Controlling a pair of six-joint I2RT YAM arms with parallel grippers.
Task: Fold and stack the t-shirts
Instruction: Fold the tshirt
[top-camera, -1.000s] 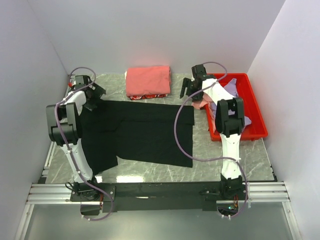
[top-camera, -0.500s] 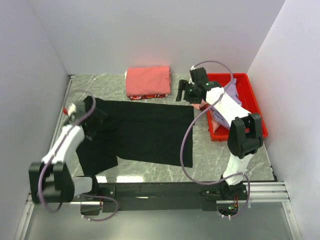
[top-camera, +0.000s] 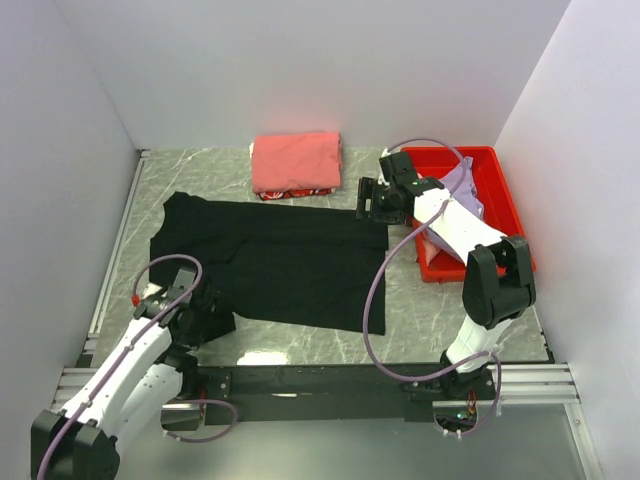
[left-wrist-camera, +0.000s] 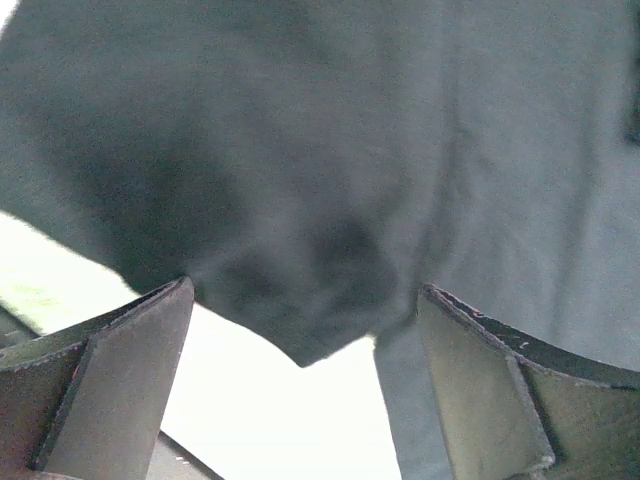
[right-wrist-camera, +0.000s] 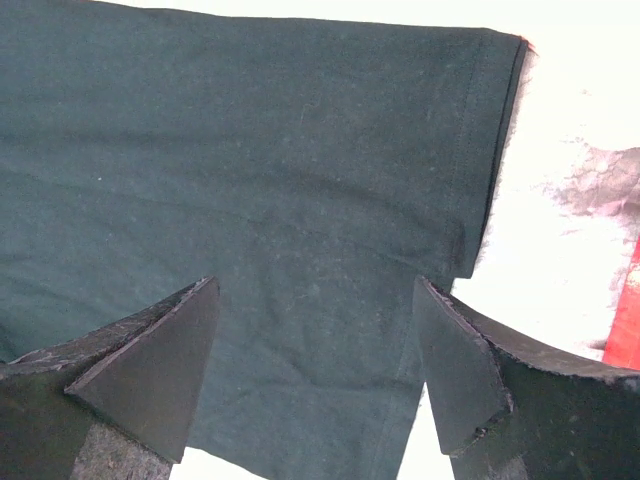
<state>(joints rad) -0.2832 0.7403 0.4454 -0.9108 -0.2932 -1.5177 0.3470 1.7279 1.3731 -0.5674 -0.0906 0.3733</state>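
The black t-shirt's near corner (top-camera: 375, 330) on the red bin's side is the next spot that my right gripper needs to move to and close on.
A large black t-shirt (top-camera: 280, 260) lies spread flat on the marble table. My left gripper (top-camera: 208, 318) is open at its near-left corner. In the left wrist view the black cloth (left-wrist-camera: 330, 150) has its edge between the open jaws of that gripper (left-wrist-camera: 305, 290). My right gripper (top-camera: 366, 200) is open over the shirt's far-right corner. In the right wrist view that gripper (right-wrist-camera: 315, 285) has its jaws standing apart above the cloth (right-wrist-camera: 250, 150), holding nothing. A folded coral-red t-shirt (top-camera: 295, 162) lies at the back. A lavender t-shirt (top-camera: 462, 183) lies in the bin.
A red plastic bin (top-camera: 505, 215) stands at the right, beside the right arm. White walls close in the left, back and right sides. A black rail (top-camera: 320, 380) with the arm bases runs along the near edge.
My left arm has swung from the black shirt's far-left corner to its near-left corner. My right gripper has shifted slightly toward the shirt's far-right corner. The shirt's left edge now lies uncovered.
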